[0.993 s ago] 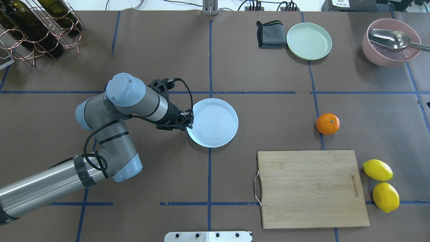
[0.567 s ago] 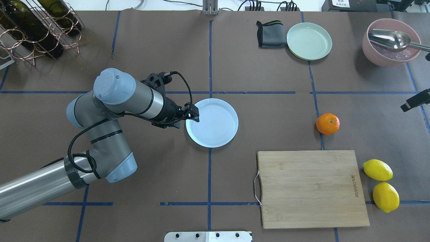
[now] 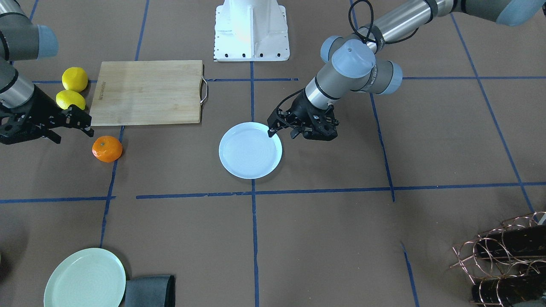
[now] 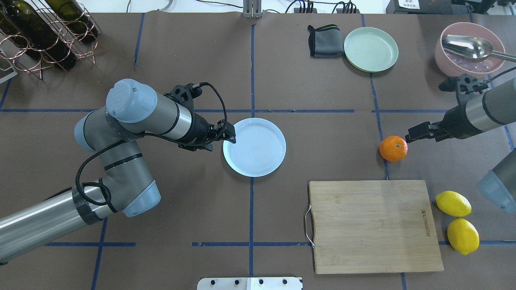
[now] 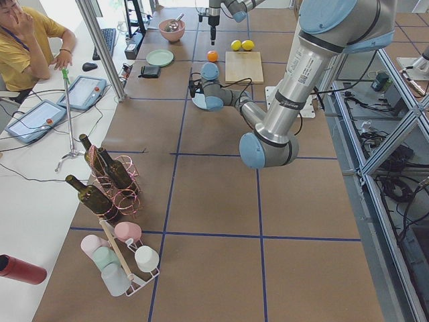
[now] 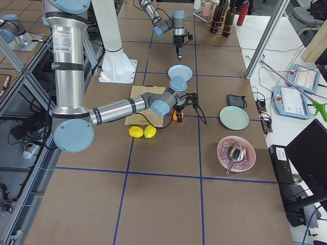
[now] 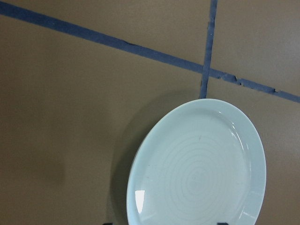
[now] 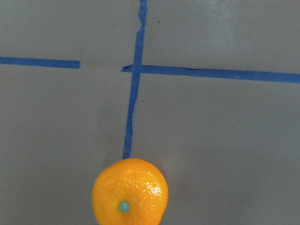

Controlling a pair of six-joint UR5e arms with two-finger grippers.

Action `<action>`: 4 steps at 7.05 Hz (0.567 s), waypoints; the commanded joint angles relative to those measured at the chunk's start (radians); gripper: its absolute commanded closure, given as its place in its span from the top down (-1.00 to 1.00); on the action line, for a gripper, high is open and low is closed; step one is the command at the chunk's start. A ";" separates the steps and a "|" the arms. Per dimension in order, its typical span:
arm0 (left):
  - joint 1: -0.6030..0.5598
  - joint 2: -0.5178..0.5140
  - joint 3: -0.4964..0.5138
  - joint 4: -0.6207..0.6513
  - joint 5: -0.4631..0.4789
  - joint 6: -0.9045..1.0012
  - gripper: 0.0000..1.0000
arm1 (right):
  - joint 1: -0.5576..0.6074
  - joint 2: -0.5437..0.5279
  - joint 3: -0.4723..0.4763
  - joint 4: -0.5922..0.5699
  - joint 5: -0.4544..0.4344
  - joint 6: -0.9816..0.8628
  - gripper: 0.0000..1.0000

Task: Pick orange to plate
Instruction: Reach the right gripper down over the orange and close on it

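Note:
The middle of the orange [image 3: 107, 149] [image 8: 130, 194], beside the wooden cutting board, will be gripped by my right gripper, with its fingers closing on opposite sides.
The orange [image 4: 393, 148] lies on the brown table right of centre, on a blue tape line; it also fills the bottom of the right wrist view [image 8: 130, 192]. My right gripper [image 4: 411, 136] hovers just right of it and above, open, with its fingers [image 3: 87, 128] spread and nothing between them. The pale bluish-white plate [image 4: 258, 161] sits empty at the table's middle, and shows too in the left wrist view [image 7: 197, 173]. My left gripper [image 4: 229, 136] hangs open over the plate's left rim, holding nothing.
A wooden cutting board [image 4: 373, 225] lies in front of the orange, two lemons [image 4: 453, 203] to its right. A pale green plate [image 4: 371, 49], a grey cloth [image 4: 324, 40] and a pink bowl with a spoon [image 4: 469, 50] stand at the back right, a bottle rack [image 4: 44, 32] back left.
My right arm has come in from the right edge and is still closing in on the orange. My left arm has risen, its gripper opening over the plate's left rim. Plate and orange have not moved.

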 commanded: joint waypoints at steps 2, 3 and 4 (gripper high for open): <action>-0.001 0.011 0.000 -0.001 0.000 0.002 0.58 | -0.052 0.035 -0.026 0.008 -0.088 0.074 1.00; -0.001 0.010 0.000 -0.001 0.000 0.002 0.58 | -0.061 0.047 -0.047 0.013 -0.098 0.074 1.00; -0.001 0.011 -0.002 -0.001 0.000 0.004 0.58 | -0.075 0.053 -0.058 0.014 -0.101 0.076 1.00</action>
